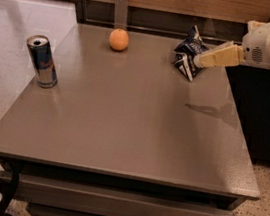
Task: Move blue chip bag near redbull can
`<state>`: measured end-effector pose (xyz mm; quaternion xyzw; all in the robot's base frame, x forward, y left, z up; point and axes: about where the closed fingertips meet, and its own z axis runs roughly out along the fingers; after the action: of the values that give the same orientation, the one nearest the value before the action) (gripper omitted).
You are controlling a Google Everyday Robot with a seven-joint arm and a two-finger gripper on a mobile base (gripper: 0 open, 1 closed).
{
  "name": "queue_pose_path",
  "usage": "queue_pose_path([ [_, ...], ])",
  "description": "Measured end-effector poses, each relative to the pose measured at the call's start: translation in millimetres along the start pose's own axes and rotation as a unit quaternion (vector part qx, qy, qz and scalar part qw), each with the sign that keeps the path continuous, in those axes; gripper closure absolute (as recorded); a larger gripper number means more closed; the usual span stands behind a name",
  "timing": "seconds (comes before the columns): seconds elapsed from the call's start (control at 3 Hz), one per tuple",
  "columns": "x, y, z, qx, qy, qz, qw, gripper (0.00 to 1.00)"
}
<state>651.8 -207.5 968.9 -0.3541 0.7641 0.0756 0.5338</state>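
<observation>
My gripper will next move to the blue chip bag and close around the bag's middle (190, 51), just under its pointed top.
The blue chip bag (189, 55) is a crumpled navy foil bag with white lettering. It stands at the far right of the grey table (122, 128). The redbull can (42, 61) stands upright near the table's left edge, far from the bag. My gripper (201, 60) reaches in from the right on a white arm. Its cream fingertips are still in the air above and in front of the bag, not yet touching it.
An orange (119, 40) sits at the table's far edge, left of the bag. A wooden wall panel and a metal post (121, 7) run behind the table. The arm's shadow falls on the table's right side.
</observation>
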Motion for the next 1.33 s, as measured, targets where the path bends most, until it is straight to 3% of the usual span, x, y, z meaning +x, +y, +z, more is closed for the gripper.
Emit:
queue_pose_path([
  [0.33,2,-5,20,0.008,0.021,0.001,0.9998,0.00],
  [0.67,2,-12,61,0.006,0.027,0.010,0.9996,0.00],
  [1.33,29,-20,141,-0.018,0.000,0.064,0.9978,0.00],
])
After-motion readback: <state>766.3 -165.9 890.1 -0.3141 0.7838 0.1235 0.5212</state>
